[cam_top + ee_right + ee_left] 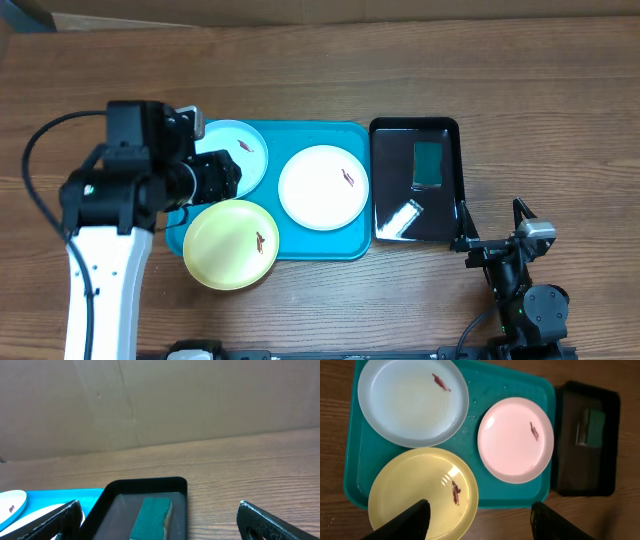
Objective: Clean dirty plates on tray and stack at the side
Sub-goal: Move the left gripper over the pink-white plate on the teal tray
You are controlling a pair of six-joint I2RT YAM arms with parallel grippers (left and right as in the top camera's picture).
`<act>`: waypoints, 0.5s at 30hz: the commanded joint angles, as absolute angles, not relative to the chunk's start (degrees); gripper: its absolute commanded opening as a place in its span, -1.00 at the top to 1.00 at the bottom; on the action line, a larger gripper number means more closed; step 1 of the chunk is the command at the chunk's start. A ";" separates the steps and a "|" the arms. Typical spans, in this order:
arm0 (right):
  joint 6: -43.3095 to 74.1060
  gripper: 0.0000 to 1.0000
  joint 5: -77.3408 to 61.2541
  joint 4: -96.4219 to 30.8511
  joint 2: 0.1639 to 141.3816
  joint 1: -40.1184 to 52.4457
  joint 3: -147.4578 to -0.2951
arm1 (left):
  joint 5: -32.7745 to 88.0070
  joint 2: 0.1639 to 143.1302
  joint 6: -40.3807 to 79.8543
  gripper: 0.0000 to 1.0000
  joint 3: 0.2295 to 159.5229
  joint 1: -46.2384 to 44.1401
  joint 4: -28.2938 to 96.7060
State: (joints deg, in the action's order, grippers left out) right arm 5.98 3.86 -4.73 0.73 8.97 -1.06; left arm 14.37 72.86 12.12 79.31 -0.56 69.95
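The robot's right gripper needs to next move to the middle of the green sponge (427, 167) (150, 519) in the black tray and pinch it there, to clean the plates.
The teal tray (300, 140) holds three plates, each with a small brown smear. The light blue plate (245, 148) is at its back left, partly under my left arm. The white plate (323, 187) is at its right. The pale yellow plate (232, 243) overhangs its front edge. My left gripper (480, 522) is open and empty above the yellow plate's (420, 492) right edge. The left wrist view also shows the blue plate (412, 400), the white plate (516, 440) and the tray (485, 390). My right gripper (160, 525) is open and empty, right of the trays.
A narrow black tray (442, 215) stands against the teal tray's right side with a green sponge (428, 164) in it. The sponge (152, 517) lies behind and left of my right gripper (492, 225). A cardboard wall stands behind the table.
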 commanded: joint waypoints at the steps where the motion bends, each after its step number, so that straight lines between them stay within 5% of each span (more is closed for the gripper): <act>1: 5.96 -1.00 4.38 -4.43 0.38 8.64 -0.47 | 13.54 75.90 13.10 -0.25 80.66 -2.28 70.04; 4: 6.00 -1.00 3.90 -4.40 0.38 8.64 -0.47 | 13.54 78.83 13.10 -0.08 80.51 -4.71 70.13; 15: 15.64 -1.00 -8.67 -10.79 0.38 8.64 -4.34 | 7.94 87.13 19.46 -0.21 76.23 -14.02 67.02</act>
